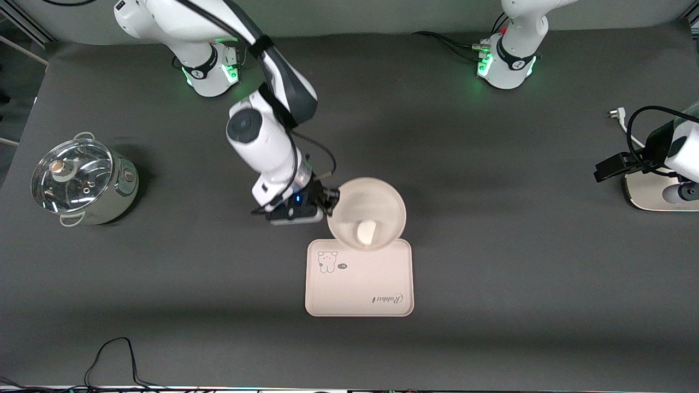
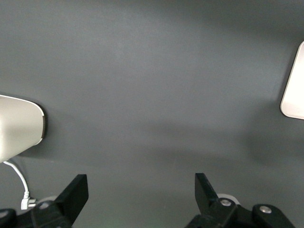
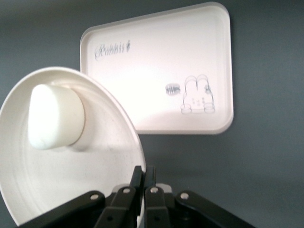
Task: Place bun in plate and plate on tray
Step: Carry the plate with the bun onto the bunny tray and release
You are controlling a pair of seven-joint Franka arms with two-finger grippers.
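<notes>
My right gripper needs to set the plate down on the tray (image 1: 371,275) (image 3: 141,77) next to the bunny drawing, covering the "Rabbit" lettering.
My right gripper (image 1: 331,200) (image 3: 145,173) is shut on the rim of the round cream plate (image 1: 377,204) (image 3: 71,190), which hangs tilted in the air. The off-white bun (image 1: 365,231) (image 3: 54,116) lies in the plate, slid to its lower side. The plate's lower edge overlaps the tray's edge that is farther from the front camera. The rectangular tray (image 1: 360,284) (image 3: 156,71), with a bunny drawing and "Rabbit" lettering, lies flat on the dark table. My left gripper (image 2: 141,190) waits open over bare table at the left arm's end, with nothing between its fingers.
A cream electric pot with a glass lid (image 1: 82,183) stands at the right arm's end of the table. A pale flat object (image 1: 650,191) (image 2: 19,128) lies under the left arm, with a white plug and cable (image 1: 616,114) beside it. A black cable (image 1: 109,355) runs along the front edge.
</notes>
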